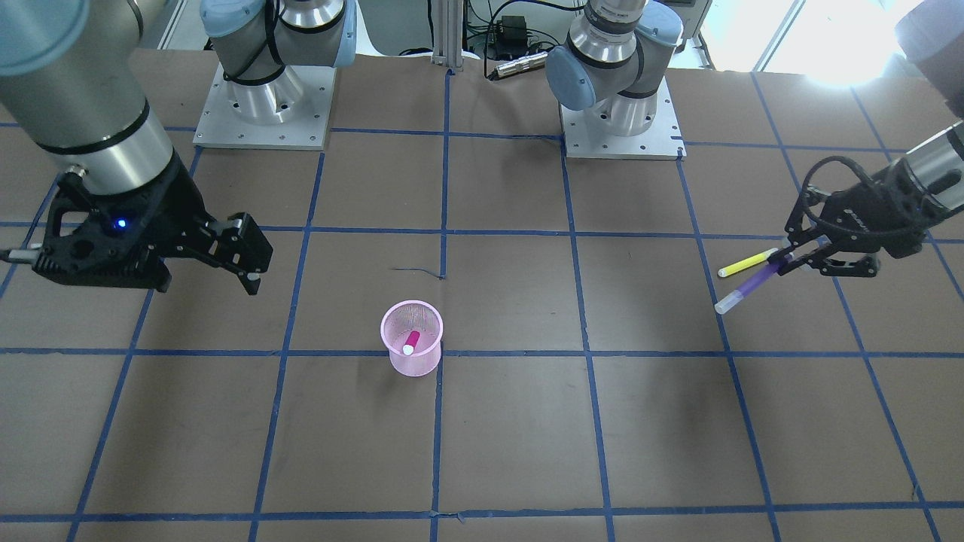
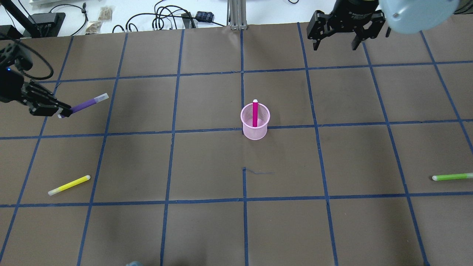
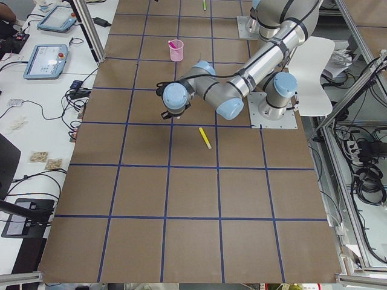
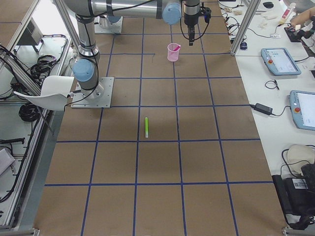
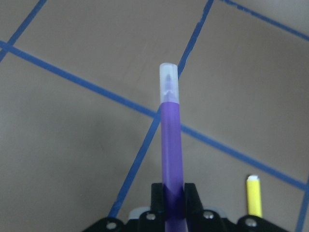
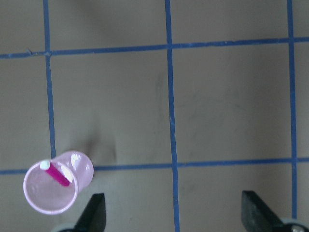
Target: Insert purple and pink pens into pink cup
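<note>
The robot's left gripper will release the purple pen inside the pink mesh cup [image 1: 404,326], beside the leaning pink pen.
The pink mesh cup [image 2: 255,122] stands upright mid-table, with the pink pen [image 2: 255,112] leaning inside it; both also show in the front view [image 1: 412,348] and in the right wrist view [image 6: 57,183]. My left gripper [image 2: 61,112] is shut on the purple pen [image 2: 87,104] and holds it off the table at the far left; the pen juts out between the fingers in the left wrist view [image 5: 171,140]. My right gripper [image 2: 334,46] is open and empty, hanging above the table's far right part, away from the cup.
A yellow pen [image 2: 69,184] lies on the table at the left, below the left gripper. A green pen [image 2: 451,177] lies near the right edge. Cables and boxes sit beyond the table's far edge.
</note>
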Robot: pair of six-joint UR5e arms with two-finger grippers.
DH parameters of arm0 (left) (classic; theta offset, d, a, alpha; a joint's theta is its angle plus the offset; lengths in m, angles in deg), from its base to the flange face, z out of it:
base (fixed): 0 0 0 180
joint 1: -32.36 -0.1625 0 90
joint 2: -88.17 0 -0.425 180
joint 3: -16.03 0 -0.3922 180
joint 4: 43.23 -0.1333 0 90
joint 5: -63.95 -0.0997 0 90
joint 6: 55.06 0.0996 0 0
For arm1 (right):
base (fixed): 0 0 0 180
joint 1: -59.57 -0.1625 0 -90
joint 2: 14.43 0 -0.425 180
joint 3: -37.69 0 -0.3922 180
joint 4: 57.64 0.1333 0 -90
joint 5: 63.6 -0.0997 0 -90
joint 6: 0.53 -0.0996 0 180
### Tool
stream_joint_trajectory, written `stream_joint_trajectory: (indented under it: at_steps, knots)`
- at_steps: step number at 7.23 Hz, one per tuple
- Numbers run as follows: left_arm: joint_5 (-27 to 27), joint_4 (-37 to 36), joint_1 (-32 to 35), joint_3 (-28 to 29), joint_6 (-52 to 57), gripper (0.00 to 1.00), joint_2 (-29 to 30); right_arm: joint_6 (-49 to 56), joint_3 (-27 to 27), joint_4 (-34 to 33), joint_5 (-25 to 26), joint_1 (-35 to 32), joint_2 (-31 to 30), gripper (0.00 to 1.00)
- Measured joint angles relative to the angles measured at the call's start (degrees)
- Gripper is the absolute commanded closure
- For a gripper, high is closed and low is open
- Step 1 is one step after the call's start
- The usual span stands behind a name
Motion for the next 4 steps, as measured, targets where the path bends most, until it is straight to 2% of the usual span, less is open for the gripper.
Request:
stream_joint_trajectory:
  at_steps: [2, 4]
  knots:
    - [-0.14, 0.63, 9.21, 0.01, -24.02, 1.0, -3.68, 0.4, -1.83, 8.35, -0.19, 0.08, -7.24, 0.0]
    - [0.31, -0.15, 18.79, 0.07, -56.89, 1.0, -4.65, 1.17, -6.42, 9.08, -0.09, 0.07, -10.14, 0.0]
